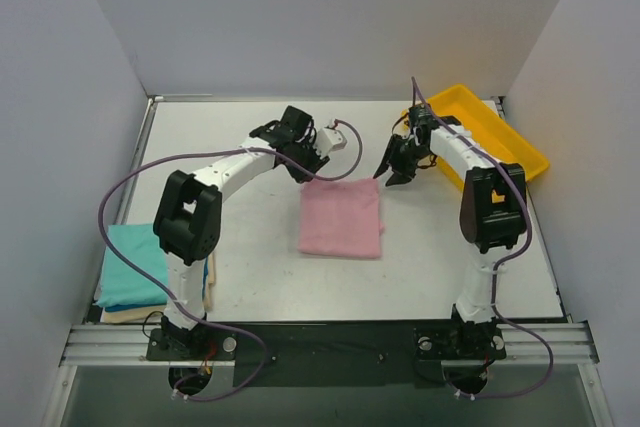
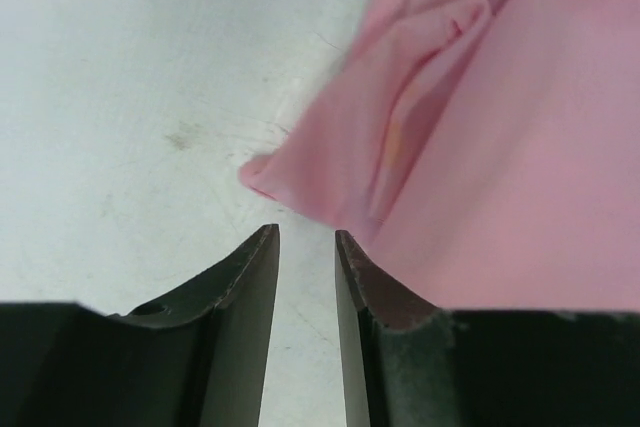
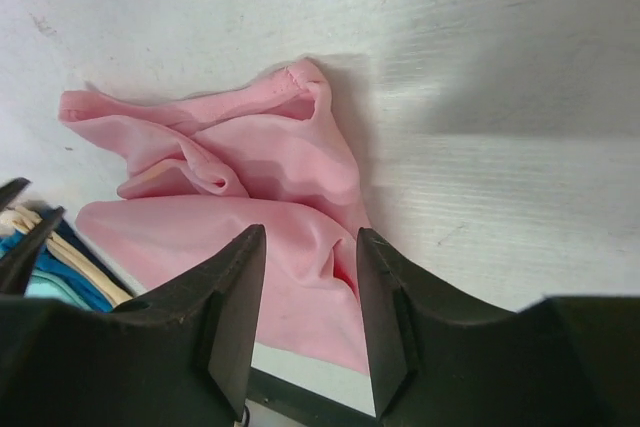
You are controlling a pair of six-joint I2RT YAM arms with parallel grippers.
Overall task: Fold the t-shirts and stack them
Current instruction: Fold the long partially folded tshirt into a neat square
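My right gripper is short of done, as the light pink t-shirt's top layer ends before the t-shirt's far edge, so it should pinch the top layer's rumpled corner (image 3: 332, 244) and pull it farther.
The light pink t-shirt (image 1: 341, 217) lies folded into a rectangle at the table's middle. My left gripper (image 1: 311, 168) hovers at its far left corner, open, with bare table between the fingers (image 2: 306, 237) and the pink cloth (image 2: 480, 147) just to the right. My right gripper (image 1: 396, 173) is at the far right corner, open, its fingers (image 3: 310, 237) apart above the rumpled pink corner (image 3: 260, 157) without pinching it. The teal t-shirt (image 1: 133, 266) lies folded on the cream one (image 1: 130, 313) at the near left; both also show as the teal t-shirt's edge (image 3: 55, 285) and the cream t-shirt's edge (image 3: 62, 243).
A yellow tray (image 1: 500, 137) sits at the far right, right behind the right arm. White walls close in the table on the left, back and right. The arms' base rail (image 1: 330, 342) runs along the near edge.
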